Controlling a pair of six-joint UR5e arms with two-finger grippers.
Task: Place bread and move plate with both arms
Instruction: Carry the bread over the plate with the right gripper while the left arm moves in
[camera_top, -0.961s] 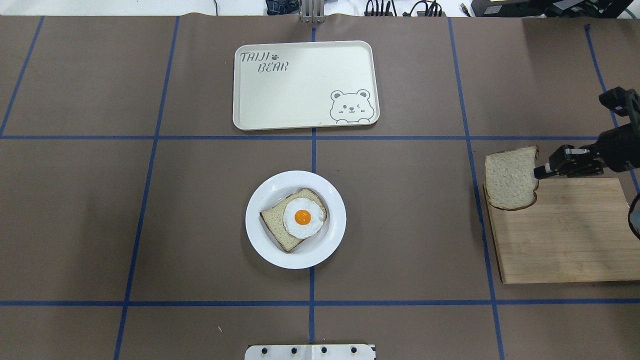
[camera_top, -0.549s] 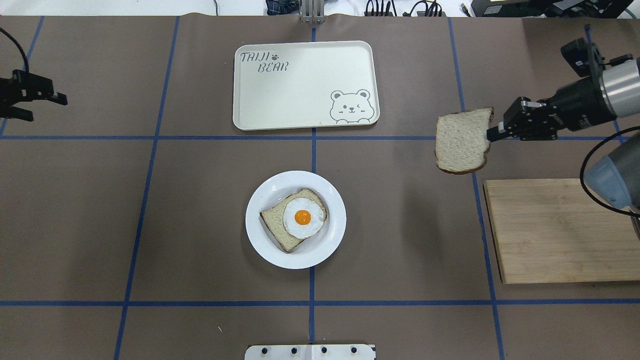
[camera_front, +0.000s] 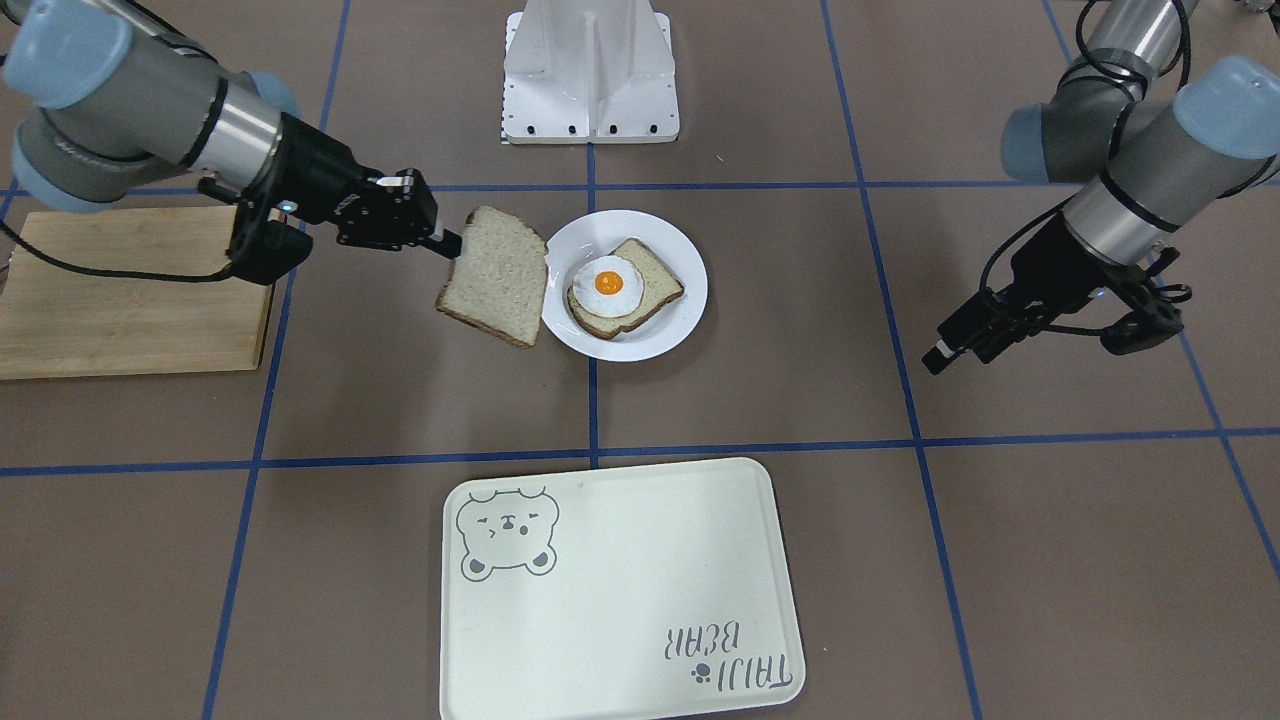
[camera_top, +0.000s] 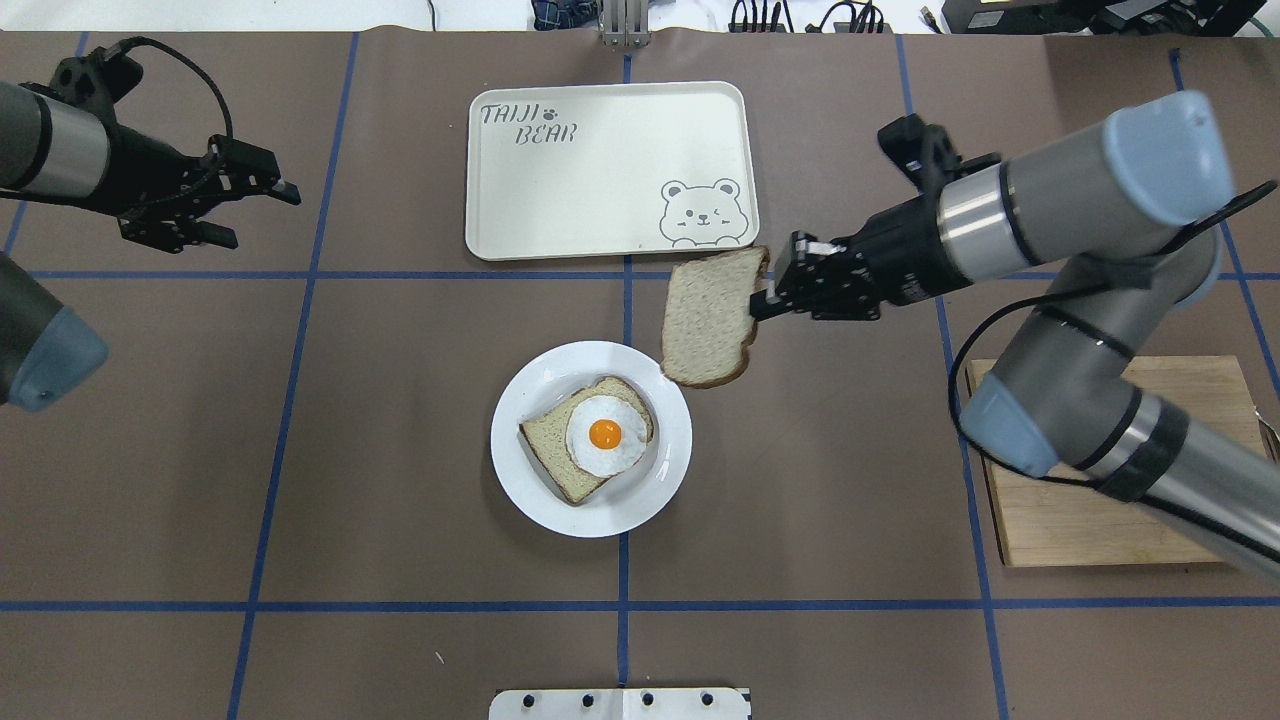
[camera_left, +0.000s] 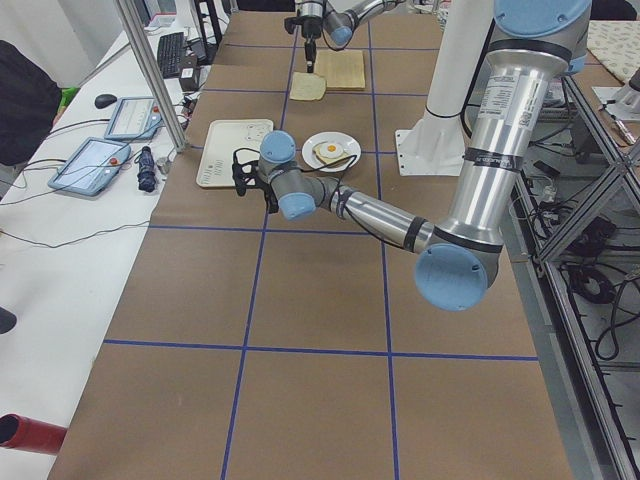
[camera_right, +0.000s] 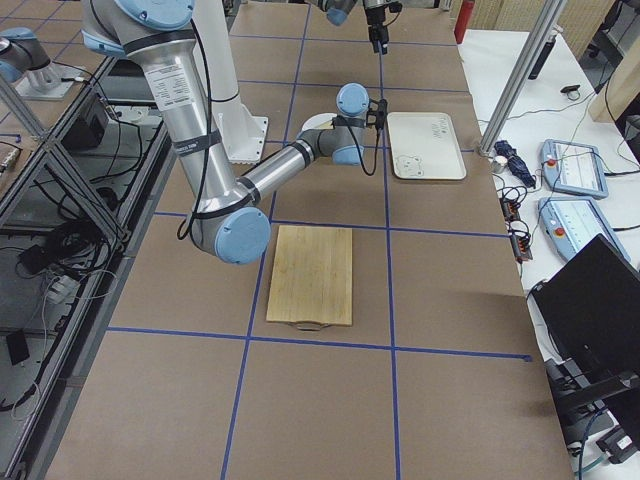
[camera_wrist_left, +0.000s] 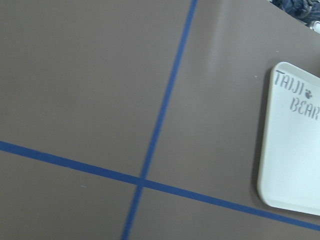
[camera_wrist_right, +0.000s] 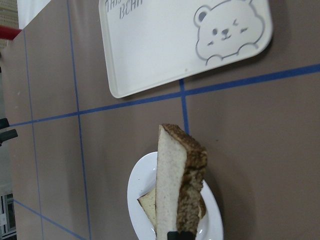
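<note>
The robot's right gripper needs to release the plain bread slice over the egg-topped slice on the white plate (camera_front: 593, 269).
My right gripper (camera_top: 760, 298) is shut on the crust edge of the plain bread slice (camera_top: 708, 318) and holds it in the air, tilted. The slice hangs just beyond the plate's far right rim, at the plate's left rim in the front view (camera_front: 497, 276), and hides part of the plate in the right wrist view (camera_wrist_right: 172, 185). The white plate (camera_top: 640, 500) sits at the table's middle and carries an egg-topped slice (camera_top: 600, 435). My left gripper (camera_top: 265, 215) is open and empty, above the table at the far left, well away from the plate (camera_front: 640, 340).
The cream bear-print tray (camera_top: 600, 170) lies beyond the plate at the far middle. A wooden cutting board (camera_top: 1060, 530) lies at the right, partly under my right arm. Blue tape lines cross the brown table cover.
My right arm has carried the bread from over the cutting board leftward to beside the plate. My left arm has come in from the left edge.
</note>
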